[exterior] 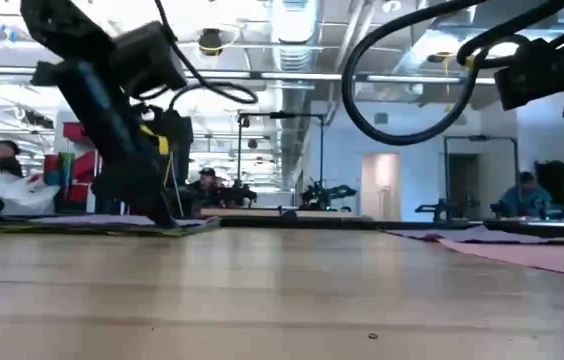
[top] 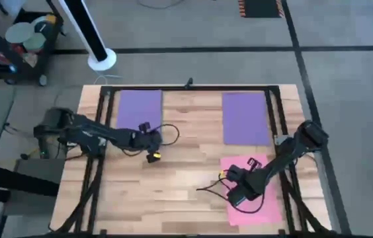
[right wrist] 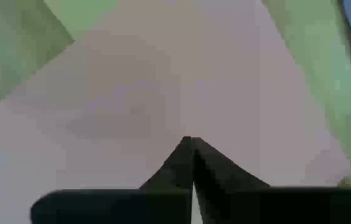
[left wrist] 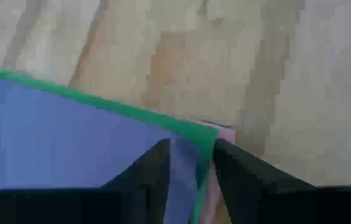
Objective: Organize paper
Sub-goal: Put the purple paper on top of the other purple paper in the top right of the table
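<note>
The corner of the green sheet sticks out past the purple sheet between my left gripper's fingers, so next I open those fingers and pinch just the purple sheet's corner (left wrist: 183, 148).
A stack of paper with a purple sheet (top: 139, 107) on top lies flat at the table's far left. In the left wrist view a green sheet's edge (left wrist: 132, 111) and a pink edge (left wrist: 225, 134) show under the purple top sheet (left wrist: 70, 143). A second purple sheet (top: 245, 118) lies at the far right and a pink sheet (top: 256, 195) at the near right. My left gripper (top: 148, 132) (left wrist: 191, 171) is at the stack's near right corner, its fingers a narrow gap apart. My right gripper (top: 236, 192) (right wrist: 192, 162) is shut over the pink sheet (right wrist: 163, 81). My left gripper comes down slanting from the table's left onto the stack's near right corner (left wrist: 188, 140). One finger (left wrist: 154, 171) stands on the purple top sheet, the other (left wrist: 241, 174) at the stack's side edge. The corner lies between them, flat on the table (exterior: 177, 225). My right gripper: whether it touches the pink sheet, I cannot tell.
Black cables loop over the wood beside each gripper (top: 168, 134) (top: 209, 190). Dark frame rails (top: 100, 132) (top: 286, 119) run along the table's left and right sides. A cart (top: 21, 43) and a white pole base (top: 100, 59) stand beyond the far left. People show in the room behind (exterior: 7, 155).
</note>
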You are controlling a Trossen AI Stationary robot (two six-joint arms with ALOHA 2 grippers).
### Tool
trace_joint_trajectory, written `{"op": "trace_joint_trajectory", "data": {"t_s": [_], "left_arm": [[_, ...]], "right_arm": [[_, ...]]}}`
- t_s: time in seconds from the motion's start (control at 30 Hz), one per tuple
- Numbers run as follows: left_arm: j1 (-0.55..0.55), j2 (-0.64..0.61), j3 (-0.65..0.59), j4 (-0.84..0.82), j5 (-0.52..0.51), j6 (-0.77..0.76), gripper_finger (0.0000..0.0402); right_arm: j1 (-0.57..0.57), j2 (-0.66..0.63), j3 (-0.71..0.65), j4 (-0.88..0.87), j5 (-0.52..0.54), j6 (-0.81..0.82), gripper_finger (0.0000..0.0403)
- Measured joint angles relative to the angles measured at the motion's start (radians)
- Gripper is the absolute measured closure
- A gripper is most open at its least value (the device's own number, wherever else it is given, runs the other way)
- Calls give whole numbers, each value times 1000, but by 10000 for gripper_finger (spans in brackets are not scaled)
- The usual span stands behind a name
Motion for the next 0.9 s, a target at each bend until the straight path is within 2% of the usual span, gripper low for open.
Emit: {"op": "trace_joint_trajectory", "data": {"t_s": [0.27,0.37,0.73,0.9], "left_arm": [[15,-58,0,-15,10,17,370],[15,-91,0,-30,51,16,396],[11,-187,0,-56,141,3,400],[11,-186,0,-67,145,4,377]], "right_arm": [[0,0,0,4,2,1,403],[0,0,0,5,3,1,403],[2,0,0,5,3,1,403],[2,0,0,5,3,1,403]]}}
